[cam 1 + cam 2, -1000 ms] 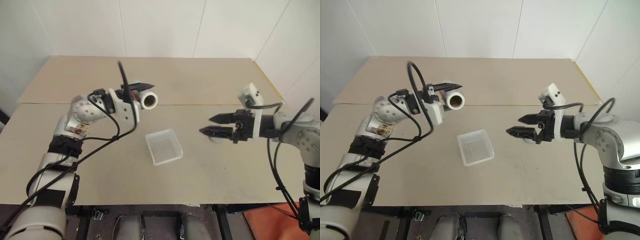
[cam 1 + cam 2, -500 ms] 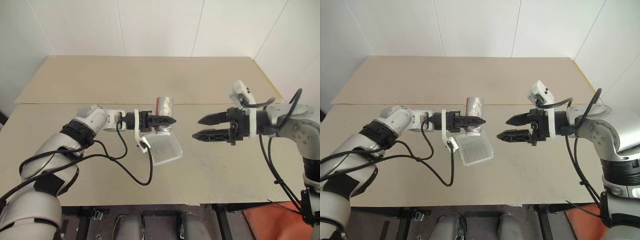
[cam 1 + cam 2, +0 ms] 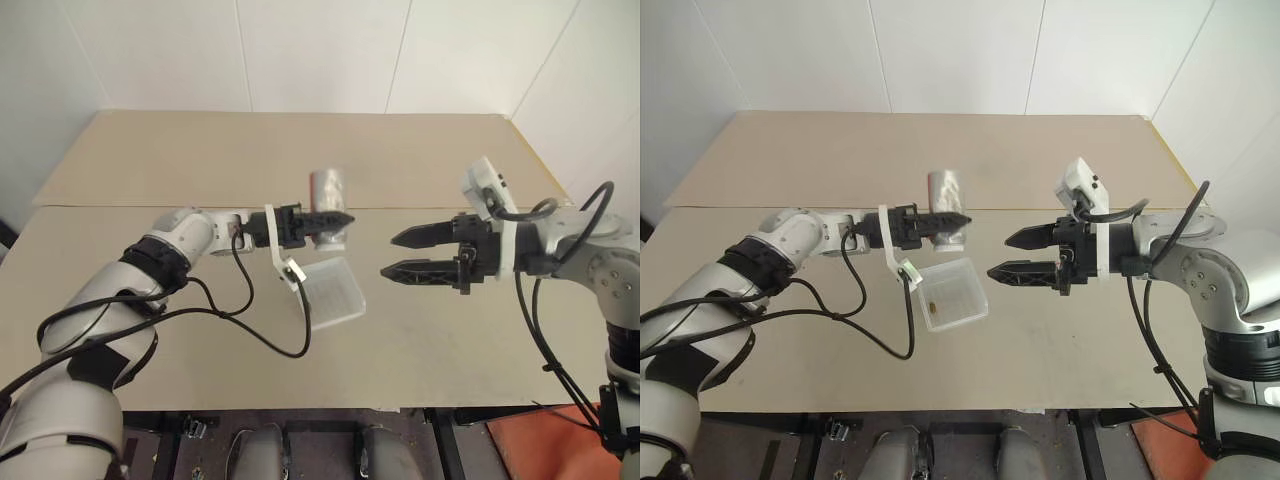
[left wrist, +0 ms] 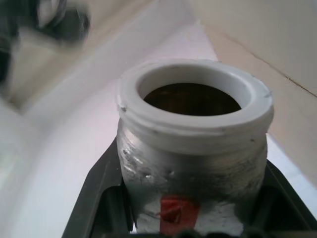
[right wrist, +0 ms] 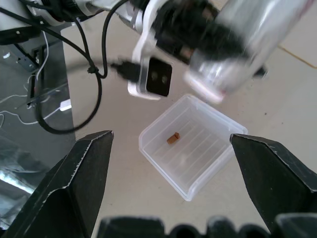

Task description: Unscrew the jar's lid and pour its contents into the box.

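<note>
My left gripper has the jar. It will let go of it on the beige table (image 3: 247, 254) just short of the seam, next to the box.
My left gripper (image 3: 338, 218) is shut on the jar (image 3: 328, 187), which hangs tipped over the far edge of the box (image 3: 340, 300). In the left wrist view the jar's white mouth (image 4: 193, 99) is open and a red label (image 4: 178, 210) shows on its side. The lid is out of view. One small brown bit of the contents (image 5: 173, 138) lies in the box (image 5: 208, 163). To the right of the box and level with the jar, my right gripper (image 3: 388, 255) stands open and empty, its fingers (image 5: 74, 183) pointing at the jar.
The box sits near the middle of a beige table (image 3: 200, 160) with a seam across it. White walls stand behind, and the table's front edge (image 3: 300, 405) is close to me. Black cables (image 3: 250, 330) hang from my left arm near the box.
My left arm swung the jar from a raised, level pose left of the box to over the box and tipped it. A brown bit now lies in the box. My right gripper shifted slightly left.
</note>
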{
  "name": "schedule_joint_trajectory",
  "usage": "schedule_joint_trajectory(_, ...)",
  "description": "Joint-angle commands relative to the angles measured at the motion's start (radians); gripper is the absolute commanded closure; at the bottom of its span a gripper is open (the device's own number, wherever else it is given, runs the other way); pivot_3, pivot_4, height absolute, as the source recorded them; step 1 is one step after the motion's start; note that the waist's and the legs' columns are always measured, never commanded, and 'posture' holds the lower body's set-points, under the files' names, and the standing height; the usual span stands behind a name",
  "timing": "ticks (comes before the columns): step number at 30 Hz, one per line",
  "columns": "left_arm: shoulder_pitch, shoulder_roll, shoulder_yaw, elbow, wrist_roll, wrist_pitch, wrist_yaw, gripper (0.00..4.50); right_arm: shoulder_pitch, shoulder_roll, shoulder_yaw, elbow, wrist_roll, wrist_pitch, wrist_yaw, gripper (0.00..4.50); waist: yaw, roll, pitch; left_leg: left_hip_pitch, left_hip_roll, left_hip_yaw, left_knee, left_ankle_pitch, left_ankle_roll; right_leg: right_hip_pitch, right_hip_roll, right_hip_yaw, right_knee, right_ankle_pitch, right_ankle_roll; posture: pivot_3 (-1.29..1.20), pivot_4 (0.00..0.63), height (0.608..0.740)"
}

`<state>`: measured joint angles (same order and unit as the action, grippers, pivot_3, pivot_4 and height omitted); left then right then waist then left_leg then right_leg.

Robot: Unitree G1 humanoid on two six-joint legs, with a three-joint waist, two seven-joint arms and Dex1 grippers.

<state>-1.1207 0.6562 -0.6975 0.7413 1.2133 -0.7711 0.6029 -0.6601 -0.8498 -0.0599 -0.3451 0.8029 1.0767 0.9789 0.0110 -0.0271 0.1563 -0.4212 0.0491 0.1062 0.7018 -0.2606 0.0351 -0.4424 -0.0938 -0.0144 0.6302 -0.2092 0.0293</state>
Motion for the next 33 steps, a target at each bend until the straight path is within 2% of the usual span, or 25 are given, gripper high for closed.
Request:
schedule_joint_trajectory(1, 0.058, -0.029, 0.215, 0.046, -0.461, 0.001, -0.338, 2.47, 0.043, 0.024, -0.007, -0.052, -0.092, -0.189, -0.017, 0.07, -0.002, 0.000, 0.000, 0.000, 0.000, 0.000, 0.000, 0.000, 0.000, 0.000, 0.000, 0.000, 0.000, 0.000, 0.000, 0.00, 0.150, 0.740)
schedule_joint_trajectory(3, 0.134, -0.072, 0.322, 0.012, -0.766, 0.069, -0.593, 2.47, 0.066, 0.034, 0.018, -0.050, -0.142, -0.251, -0.024, 0.07, -0.003, 0.000, 0.000, 0.000, 0.000, 0.001, 0.001, 0.000, 0.000, 0.000, 0.000, 0.000, 0.000, 0.000, 0.000, 0.00, 0.150, 0.740)
schedule_joint_trajectory(5, 0.208, -0.121, 0.427, -0.056, -1.018, 0.217, -0.801, 2.47, 0.083, 0.041, 0.031, -0.046, -0.172, -0.298, -0.020, 0.07, -0.004, 0.000, 0.000, 0.000, 0.000, 0.001, 0.002, 0.000, -0.001, 0.000, 0.000, 0.000, 0.000, 0.000, 0.000, 0.00, 0.150, 0.740)
schedule_joint_trajectory(8, 0.308, -0.159, 0.567, -0.193, -1.292, 0.493, -1.000, 2.47, 0.095, 0.036, 0.047, -0.038, -0.211, -0.341, -0.015, 0.07, -0.006, 0.000, 0.000, 0.000, 0.001, 0.001, 0.004, 0.000, -0.001, 0.001, 0.000, 0.000, 0.000, 0.000, 0.000, 0.00, 0.150, 0.740)
schedule_joint_trajectory(11, 0.409, -0.152, 0.645, -0.344, -1.457, 0.741, -1.127, 2.47, 0.099, 0.031, 0.042, -0.032, -0.224, -0.355, -0.014, 0.07, -0.011, 0.000, 0.000, 0.000, 0.001, 0.000, 0.004, 0.000, -0.001, 0.002, 0.001, 0.000, 0.001, 0.000, 0.001, 0.00, 0.150, 0.740)
schedule_joint_trajectory(16, 0.525, -0.162, 0.720, -0.473, -1.553, 0.928, -1.173, 2.47, 0.106, 0.034, 0.021, -0.032, -0.225, -0.356, -0.028, 0.07, -0.009, 0.000, 0.000, 0.001, 0.000, -0.001, 0.004, 0.000, -0.001, 0.004, 0.001, 0.000, 0.000, 0.000, 0.001, 0.00, 0.150, 0.740)
schedule_joint_trajectory(22, 0.578, -0.194, 0.741, -0.488, -1.539, 0.967, -1.175, 2.47, 0.109, 0.043, 0.008, -0.041, -0.212, -0.342, -0.046, 0.07, 0.001, 0.000, 0.000, 0.004, 0.000, -0.001, 0.004, 0.000, 0.000, 0.006, 0.001, 0.000, -0.001, 0.000, 0.000, 0.00, 0.150, 0.740)
schedule_joint_trajectory(24, 0.581, -0.200, 0.747, -0.474, -1.531, 0.976, -1.175, 1.73, 0.108, 0.044, 0.006, -0.044, -0.208, -0.337, -0.050, 0.00, 0.001, 0.000, 0.000, 0.004, 0.000, -0.001, 0.004, 0.000, 0.000, 0.006, 0.001, 0.000, -0.001, 0.000, 0.000, 0.00, 0.150, 0.740)
schedule_joint_trajectory(29, 0.640, -0.183, 0.732, -0.497, -1.477, 0.920, -1.190, 0.23, 0.117, 0.036, -0.008, -0.059, -0.194, -0.324, -0.057, 0.00, -0.002, 0.000, 0.000, 0.004, 0.000, -0.001, 0.004, 0.000, 0.000, 0.006, 0.001, 0.001, -0.001, 0.000, 0.000, 0.00, 0.150, 0.740)
schedule_joint_trajectory(30, 0.652, -0.179, 0.736, -0.513, -1.476, 0.921, -1.193, 0.01, 0.121, 0.033, -0.012, -0.064, -0.188, -0.322, -0.058, 0.00, -0.002, 0.000, 0.000, 0.004, 0.000, -0.001, 0.003, 0.000, 0.000, 0.006, 0.002, 0.001, -0.001, 0.000, 0.000, 0.00, 0.150, 0.740)
schedule_joint_trajectory(33, 0.735, -0.122, 0.766, -0.618, -1.485, 0.953, -1.223, 0.01, 0.135, 0.021, -0.024, -0.077, -0.176, -0.312, -0.063, 0.00, -0.003, 0.000, 0.000, 0.004, 0.000, -0.001, 0.003, 0.000, 0.000, 0.006, 0.001, 0.002, -0.001, 0.000, 0.000, 0.00, 0.150, 0.740)
